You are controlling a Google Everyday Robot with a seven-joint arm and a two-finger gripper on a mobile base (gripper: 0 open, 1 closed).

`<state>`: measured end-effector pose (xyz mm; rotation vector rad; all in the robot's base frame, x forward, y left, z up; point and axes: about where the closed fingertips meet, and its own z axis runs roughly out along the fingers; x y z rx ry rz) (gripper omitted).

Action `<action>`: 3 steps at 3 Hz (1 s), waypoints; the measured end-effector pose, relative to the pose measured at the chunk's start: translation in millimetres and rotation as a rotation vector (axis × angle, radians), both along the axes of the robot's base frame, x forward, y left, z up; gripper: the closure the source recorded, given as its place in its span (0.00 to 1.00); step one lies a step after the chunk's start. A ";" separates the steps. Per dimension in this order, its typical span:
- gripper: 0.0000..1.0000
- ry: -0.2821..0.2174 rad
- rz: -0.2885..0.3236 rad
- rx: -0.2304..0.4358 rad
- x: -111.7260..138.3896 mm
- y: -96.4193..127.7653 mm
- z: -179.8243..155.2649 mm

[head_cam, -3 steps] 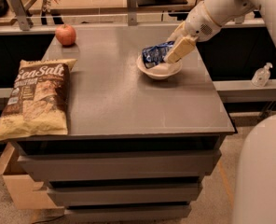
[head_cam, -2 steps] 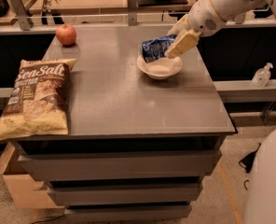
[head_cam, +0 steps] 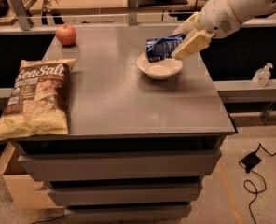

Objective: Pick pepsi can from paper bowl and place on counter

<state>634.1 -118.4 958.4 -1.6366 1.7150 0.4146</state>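
Observation:
Next, my gripper lets go of the pepsi can on the grey counter (head_cam: 181,94) in front of the white paper bowl.
The blue pepsi can (head_cam: 159,47) hangs tilted on its side just above the white paper bowl (head_cam: 159,67), which stands on the grey counter (head_cam: 124,97) at the back right. My gripper (head_cam: 183,43) comes in from the upper right on a white arm and is shut on the pepsi can's right end, its cream fingers (head_cam: 192,45) on either side of it. The can is lifted clear of the bowl's inside, which is bare.
A red apple (head_cam: 66,34) sits at the counter's back left. A Sea Salt chip bag (head_cam: 35,99) lies along the left edge. Behind the counter runs a wooden table with metal posts (head_cam: 131,3). A sanitizer bottle (head_cam: 262,74) stands on a ledge at right.
The gripper has lifted the pepsi can up out of the paper bowl and a little towards the right. The bowl has stayed in place.

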 end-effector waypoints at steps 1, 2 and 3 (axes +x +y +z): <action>1.00 0.039 0.004 0.039 -29.6 -8.9 -2.5; 1.00 0.086 -0.019 0.068 -53.4 -23.1 -12.6; 1.00 0.150 -0.053 0.102 -69.3 -36.5 -35.0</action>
